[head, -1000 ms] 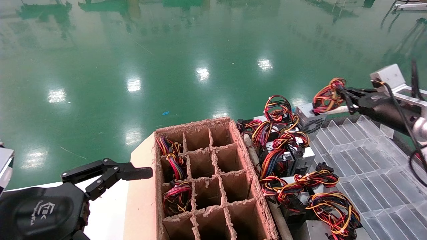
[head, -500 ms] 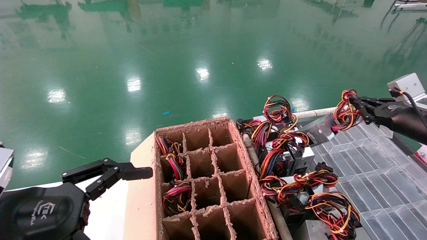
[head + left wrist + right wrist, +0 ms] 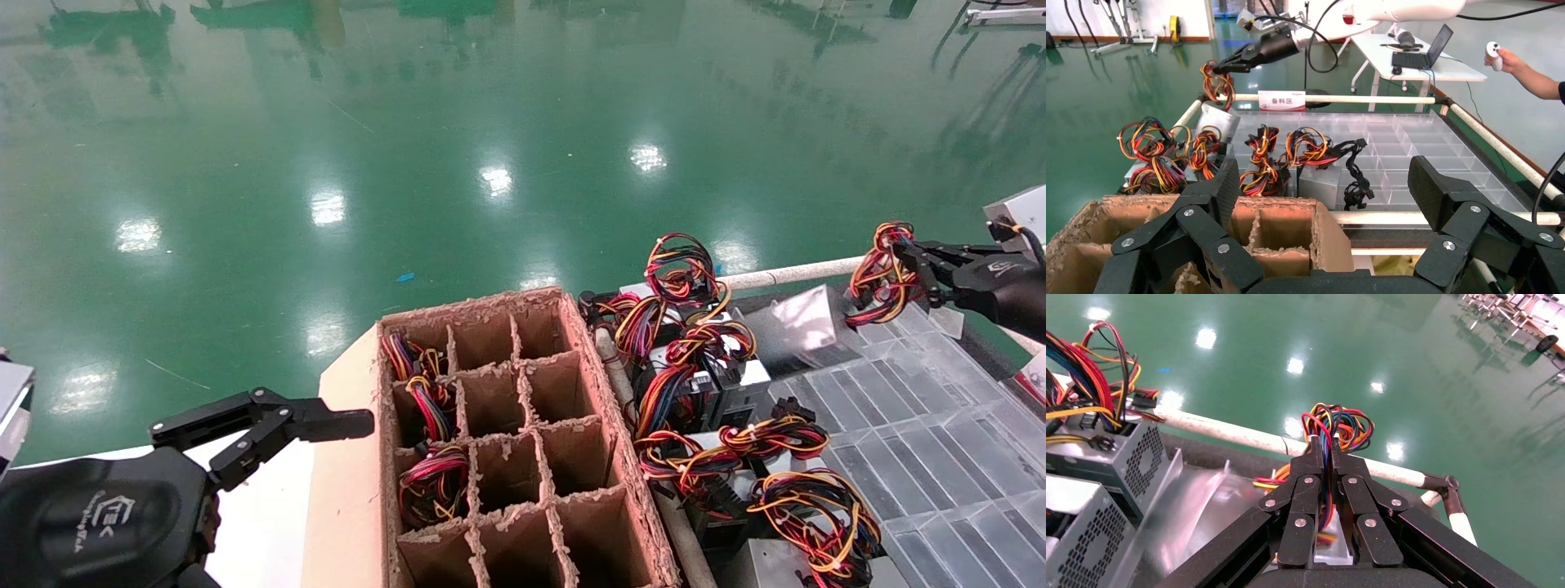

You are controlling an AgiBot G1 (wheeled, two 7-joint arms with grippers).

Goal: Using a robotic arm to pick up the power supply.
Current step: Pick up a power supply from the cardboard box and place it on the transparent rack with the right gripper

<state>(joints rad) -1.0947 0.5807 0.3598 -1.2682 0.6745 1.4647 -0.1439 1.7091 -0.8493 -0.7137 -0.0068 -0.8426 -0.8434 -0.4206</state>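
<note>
I need to use my right gripper to set the power supply, now hanging tilted from its wires, down at the tray's far edge [image 3: 757, 312] [image 3: 1188, 481], next to the farthest power supplies.
The power supply [image 3: 797, 321] is a silver box hanging tilted from its red, yellow and orange wire bundle [image 3: 878, 273] at the tray's far edge. My right gripper [image 3: 903, 251], on the robotic arm, is shut on that bundle. In the right wrist view the gripper [image 3: 1322, 444] has wires [image 3: 1340, 422] passing between its fingers, with the blurred box [image 3: 1190, 502] below. The left wrist view shows that gripper [image 3: 1229, 63] and the bundle [image 3: 1217, 76] far off. My left gripper [image 3: 343, 420] is parked open and empty at the lower left, beside the cardboard box [image 3: 1321, 184].
A divided cardboard box [image 3: 609, 425] holds a few wire bundles. Several more power supplies [image 3: 703, 359] crowd the left side of a clear plastic tray [image 3: 923, 408]. A white pipe rail [image 3: 784, 273] borders the tray. A person's hand [image 3: 1502, 58] shows beyond a table.
My right gripper has moved right and slightly down, pulling the wire bundle and its silver box away from the other supplies. The left arm has stayed still.
</note>
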